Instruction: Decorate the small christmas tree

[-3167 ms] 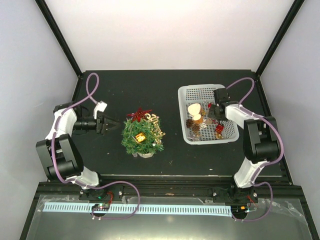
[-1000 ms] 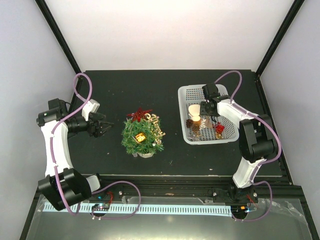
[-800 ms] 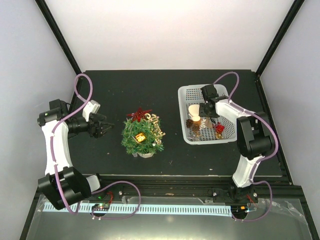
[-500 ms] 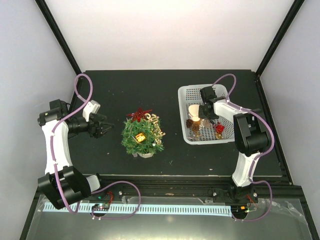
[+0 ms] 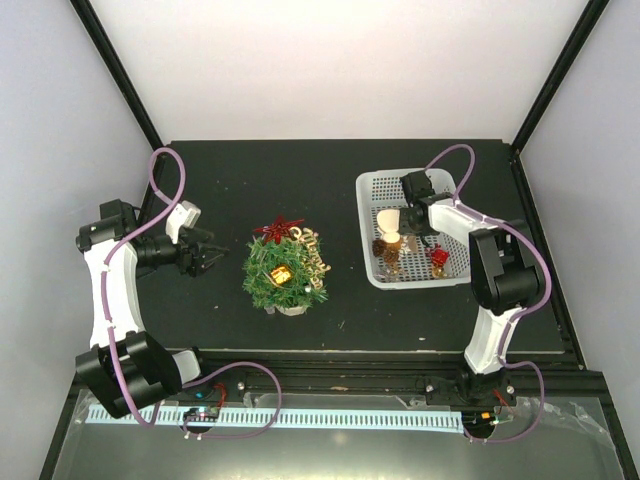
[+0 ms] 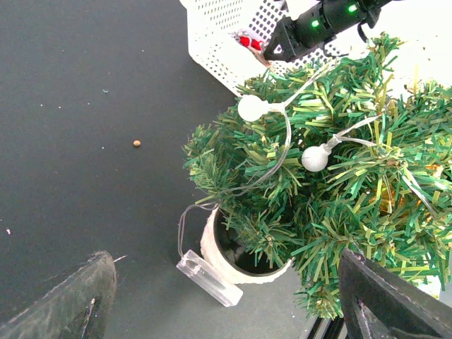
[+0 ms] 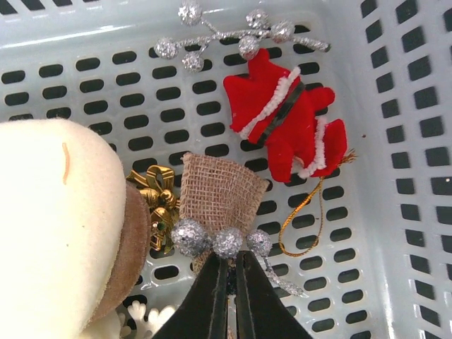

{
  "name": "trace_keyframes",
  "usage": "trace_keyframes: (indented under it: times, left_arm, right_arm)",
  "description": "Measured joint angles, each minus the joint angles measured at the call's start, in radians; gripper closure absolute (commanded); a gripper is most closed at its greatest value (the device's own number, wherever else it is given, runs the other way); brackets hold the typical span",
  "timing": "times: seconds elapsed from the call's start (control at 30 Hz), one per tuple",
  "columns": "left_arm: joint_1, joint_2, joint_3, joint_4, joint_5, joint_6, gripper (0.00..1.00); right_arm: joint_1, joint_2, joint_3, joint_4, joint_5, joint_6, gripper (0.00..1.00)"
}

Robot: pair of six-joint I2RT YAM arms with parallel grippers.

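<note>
The silver beads sit across the fingers of my right gripper, so I need to open it and grab the beads' stem (image 7: 270,270) with the cluster sticking out to one side.
The small christmas tree (image 5: 285,272) stands mid-table on a pale round base (image 6: 240,265), with a red star, gold lettering, a gold box and white bulbs (image 6: 252,108) on it. My left gripper (image 5: 212,258) hangs open just left of the tree, its fingers (image 6: 67,304) wide beside the branches and touching nothing. My right gripper (image 7: 232,272) is down in the white basket (image 5: 365,215), shut on a silver bead sprig just below its three beads.
The basket also holds a red Santa suit (image 7: 289,123), another silver bead sprig (image 7: 233,32), a gold bow (image 7: 159,201), a cream and brown piece (image 7: 56,226) and a white snowflake (image 7: 145,318). A clear battery case (image 6: 208,277) lies by the tree's base.
My right gripper has closed on a silver bead sprig in the basket. The left arm, drawn back from the tree earlier, has stayed still over the last second.
</note>
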Motion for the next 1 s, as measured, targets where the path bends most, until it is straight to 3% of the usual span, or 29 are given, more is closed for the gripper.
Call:
trace_keyframes:
  times: [0.2, 0.33, 0.43, 1.0]
  left_arm:
    - [0.0, 0.0, 0.0, -0.001, 0.0, 0.001, 0.14]
    - [0.0, -0.002, 0.0, -0.004, 0.0, 0.006, 0.14]
    - [0.0, -0.008, 0.0, -0.004, 0.0, 0.008, 0.14]
    - [0.0, -0.014, 0.0, -0.016, 0.0, 0.011, 0.14]
  right_arm:
    - [0.0, -0.024, 0.0, 0.0, 0.018, 0.0, 0.96]
    - [0.0, -0.031, 0.0, -0.001, 0.018, 0.002, 0.76]
    - [0.0, -0.031, 0.0, -0.003, 0.017, -0.003, 0.69]
    - [-0.008, 0.054, 0.064, -0.001, -0.009, 0.003, 0.71]
